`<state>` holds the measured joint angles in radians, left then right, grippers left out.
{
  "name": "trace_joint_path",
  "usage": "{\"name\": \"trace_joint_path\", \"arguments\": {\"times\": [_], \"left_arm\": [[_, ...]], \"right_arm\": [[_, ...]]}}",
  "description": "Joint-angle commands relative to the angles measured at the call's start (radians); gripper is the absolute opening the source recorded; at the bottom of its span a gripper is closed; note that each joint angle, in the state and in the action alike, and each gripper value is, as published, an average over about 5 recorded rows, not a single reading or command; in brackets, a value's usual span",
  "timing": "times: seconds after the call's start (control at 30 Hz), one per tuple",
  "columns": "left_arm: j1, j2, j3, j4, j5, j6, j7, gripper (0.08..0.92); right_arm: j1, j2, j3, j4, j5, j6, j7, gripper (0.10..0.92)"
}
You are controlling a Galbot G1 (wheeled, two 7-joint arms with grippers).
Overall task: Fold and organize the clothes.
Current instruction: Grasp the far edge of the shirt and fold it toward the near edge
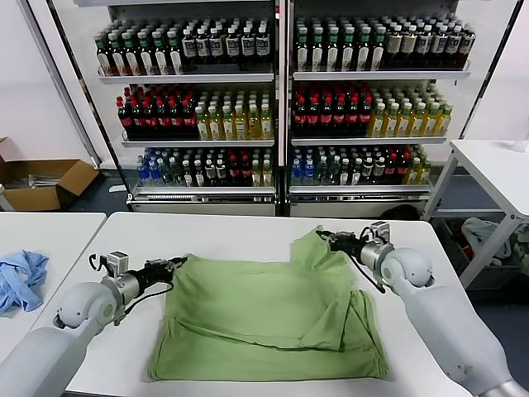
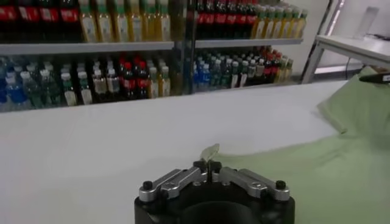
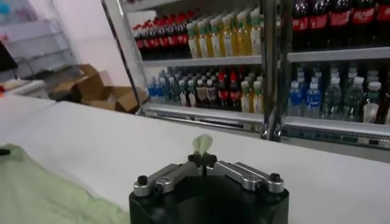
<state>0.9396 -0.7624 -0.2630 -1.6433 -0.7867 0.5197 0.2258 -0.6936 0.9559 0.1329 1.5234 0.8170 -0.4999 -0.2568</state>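
The polo shirt's far corner will go down where the long crease meets the shirt's side edge [image 1: 168,315], as I set it there with my left gripper. The shirt now lies partly folded on the table.
The light green polo shirt [image 1: 264,318] lies partly folded on the white table [image 1: 215,227], its buttons and chest print hidden. My left gripper [image 1: 175,264] is shut on the shirt's far left corner; a green tip sticks out between the fingers in the left wrist view [image 2: 209,159]. My right gripper [image 1: 326,237] is shut on the shirt's far right corner and holds it raised a little; a green tip shows above the fingers in the right wrist view [image 3: 202,153]. The shirt spreads below in both wrist views [image 2: 317,176] [image 3: 36,192].
A light blue cloth [image 1: 21,277] lies on the table to the left. Drink shelves [image 1: 281,99] stand behind the table. A cardboard box [image 1: 41,182] sits on the floor at the left, and another white table [image 1: 496,165] stands at the right.
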Motion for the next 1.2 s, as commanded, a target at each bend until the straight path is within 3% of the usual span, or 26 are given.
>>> {"name": "trace_joint_path", "arguments": {"times": [0.03,0.43,0.83,1.2], "left_arm": [[0.226,0.098,-0.157,-0.227,0.0,0.012,0.001,0.089],[0.458,0.145,-0.294,-0.356,0.015,0.023,-0.021,0.089],[0.629,0.098,-0.342,-0.399,0.121,-0.006,0.023,0.089],[0.699,0.061,-0.354,-0.428,0.217,0.003,0.017,0.089]], "right_arm": [[-0.319,-0.081,0.226,0.33,0.082,-0.004,0.026,0.106],[-0.687,-0.117,0.439,0.576,0.104,0.007,0.032,0.106],[-0.857,-0.081,0.497,0.6,0.008,0.041,0.001,0.106],[-0.972,-0.059,0.547,0.601,-0.131,0.055,-0.034,0.106]]}}
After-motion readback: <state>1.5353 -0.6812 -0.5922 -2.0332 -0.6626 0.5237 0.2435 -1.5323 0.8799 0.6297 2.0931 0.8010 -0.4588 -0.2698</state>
